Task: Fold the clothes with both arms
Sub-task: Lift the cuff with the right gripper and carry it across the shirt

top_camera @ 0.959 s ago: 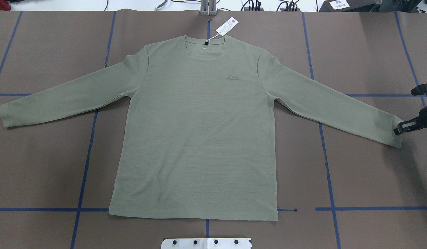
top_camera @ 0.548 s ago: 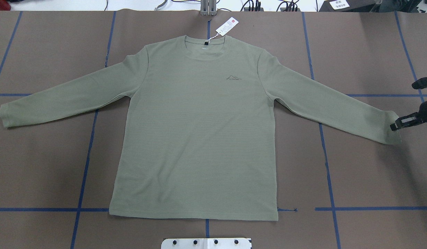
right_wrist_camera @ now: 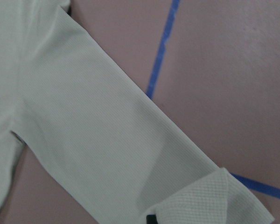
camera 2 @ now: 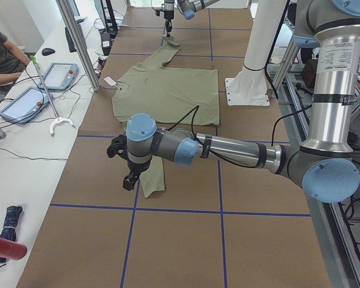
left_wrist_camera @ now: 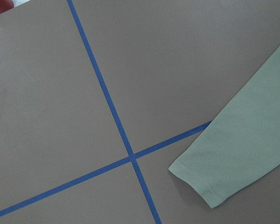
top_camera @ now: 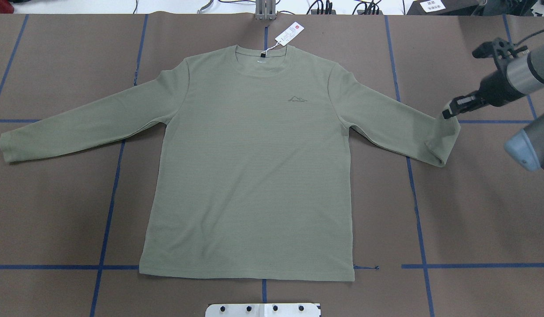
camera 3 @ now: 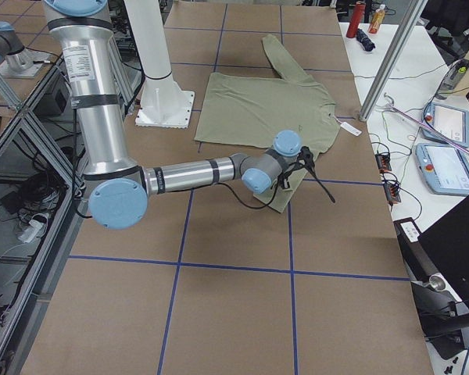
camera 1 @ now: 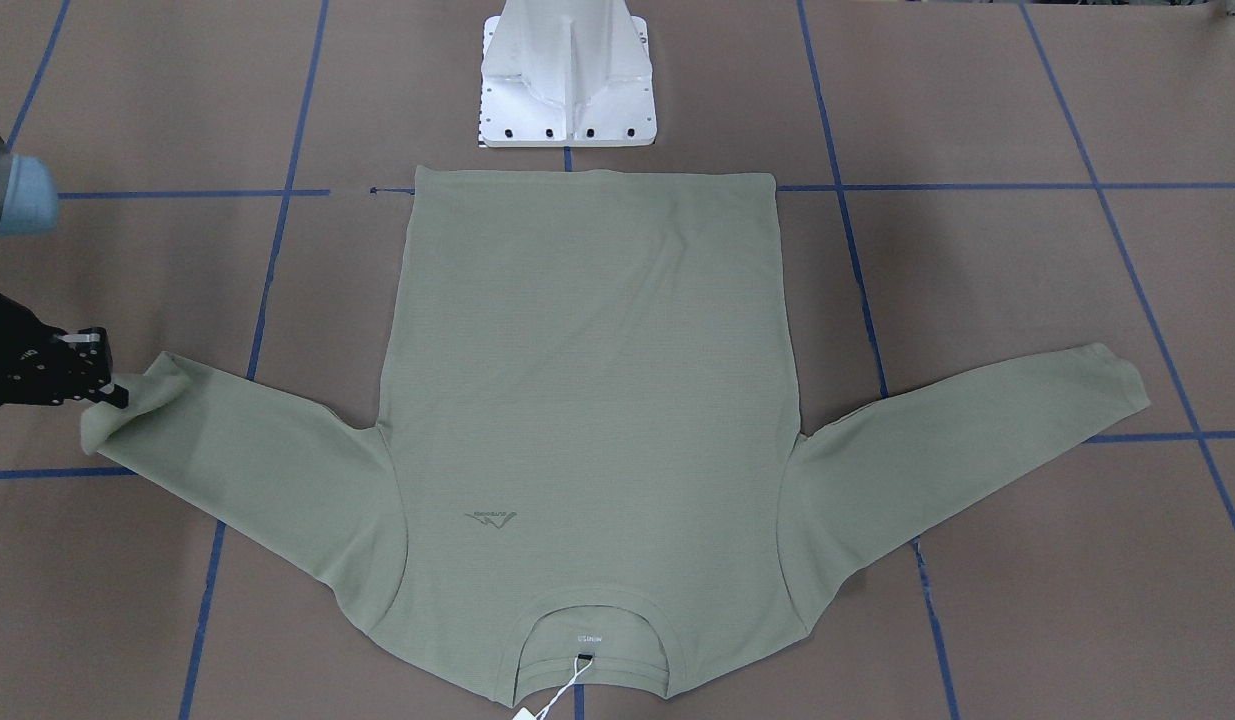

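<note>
The lifted cuff, now held raised and doubled back, will be let go by my right gripper on the shirt's opposite side edge (camera 1: 795, 379), by the armpit of the straight sleeve.
The sage-green shirt (top_camera: 254, 167) lies flat, front up, neck toward the far edge, with its white hang tag (top_camera: 289, 34) past the collar. My right gripper (top_camera: 447, 115) is shut on the right sleeve's cuff (top_camera: 445, 136) and holds it lifted, so the sleeve end hangs doubled back. The front-facing view shows the same gripper (camera 1: 115, 395) at the raised cuff. The left sleeve (top_camera: 56, 130) lies straight, and its cuff (left_wrist_camera: 210, 186) rests beside a tape cross. My left gripper (camera 2: 131, 180) hovers by that cuff; I cannot tell whether it is open or shut.
The white pedestal base (camera 1: 567, 80) stands at the shirt's hem side. Blue tape lines (top_camera: 109, 207) grid the brown table cover. Beyond the far edge is a white bench with tablets (camera 2: 24, 102), cables and a seated person's arm (camera 2: 3, 78).
The right gripper has carried the cuff up, inward and toward the far side, folding the sleeve end over. The shirt's body and the left sleeve have not moved.
</note>
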### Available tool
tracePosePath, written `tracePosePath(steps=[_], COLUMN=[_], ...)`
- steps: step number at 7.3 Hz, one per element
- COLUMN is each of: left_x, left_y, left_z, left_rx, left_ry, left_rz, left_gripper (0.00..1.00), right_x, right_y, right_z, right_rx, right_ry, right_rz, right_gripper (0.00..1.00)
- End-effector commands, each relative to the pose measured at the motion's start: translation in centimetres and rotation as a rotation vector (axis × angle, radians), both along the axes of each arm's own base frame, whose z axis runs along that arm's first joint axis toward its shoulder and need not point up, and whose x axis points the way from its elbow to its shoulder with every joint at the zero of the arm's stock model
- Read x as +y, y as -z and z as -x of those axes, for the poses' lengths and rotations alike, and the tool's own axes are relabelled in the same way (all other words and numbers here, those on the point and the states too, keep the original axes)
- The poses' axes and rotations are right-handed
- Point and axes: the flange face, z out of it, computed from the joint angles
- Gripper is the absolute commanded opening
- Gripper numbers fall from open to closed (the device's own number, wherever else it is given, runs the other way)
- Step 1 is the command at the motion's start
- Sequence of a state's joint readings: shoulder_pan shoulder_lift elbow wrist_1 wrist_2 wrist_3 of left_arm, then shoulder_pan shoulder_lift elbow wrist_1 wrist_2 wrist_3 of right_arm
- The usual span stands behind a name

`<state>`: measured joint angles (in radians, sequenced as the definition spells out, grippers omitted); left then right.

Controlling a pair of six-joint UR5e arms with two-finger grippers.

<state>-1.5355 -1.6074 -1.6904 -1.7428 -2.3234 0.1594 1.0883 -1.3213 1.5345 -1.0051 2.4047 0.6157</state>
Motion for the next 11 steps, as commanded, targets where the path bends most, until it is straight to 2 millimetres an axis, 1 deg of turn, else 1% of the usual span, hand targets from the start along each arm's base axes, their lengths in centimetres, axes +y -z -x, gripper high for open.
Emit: tracePosePath(steps=[1,2,3,4,5,6,7,8,9,10,11], left_x=[-0.2,-0.2,-0.1,-0.1,-0.1,0.0,0.0,0.1,0.1,0.2,0.2], left_y=[0.1,0.2,0.1,0.0,0.1,0.2,0.0,-0.3,-0.3,-0.4,-0.6], left_z=[0.0,0.0,0.0,0.0,0.0,0.0,0.0,0.0,0.0,0.0,0.0], left_rx=[0.001,0.000,-0.001,-0.006,-0.005,-0.002,-0.002,-0.003,-0.003,-0.003,-0.003], left_ry=[0.000,0.001,0.001,0.003,0.003,0.002,0.002,0.001,0.001,0.001,0.001], left_rz=[-0.002,-0.004,0.001,0.002,-0.001,-0.002,0.002,0.006,0.006,0.007,0.011], left_gripper=[1.00,1.00,1.00,1.00,1.00,1.00,1.00,1.00,1.00,1.00,1.00], right_x=[-4.1,-6.2,-8.7,-9.5,-9.7,-9.3,-7.7,-4.8,-2.1,0.1,1.6], right_y=[11.8,16.9,21.1,25.1,29.9,34.1,38.3,41.1,40.6,39.7,40.0], right_z=[6.5,10.4,12.9,14.5,17.6,21.3,24.7,29.4,33.9,38.0,39.2], right_rx=[-0.040,-0.061,-0.076,-0.097,-0.120,-0.132,-0.138,-0.135,-0.170,-0.163,-0.190], right_ry=[-0.008,-0.025,-0.019,-0.004,0.022,0.056,0.059,0.042,-0.019,-0.059,-0.056], right_rz=[0.070,0.118,0.101,0.070,0.051,0.043,-0.013,-0.069,-0.081,-0.116,-0.132], right_gripper=[0.00,0.00,0.00,0.00,0.00,0.00,0.00,0.00,0.00,0.00,0.00])
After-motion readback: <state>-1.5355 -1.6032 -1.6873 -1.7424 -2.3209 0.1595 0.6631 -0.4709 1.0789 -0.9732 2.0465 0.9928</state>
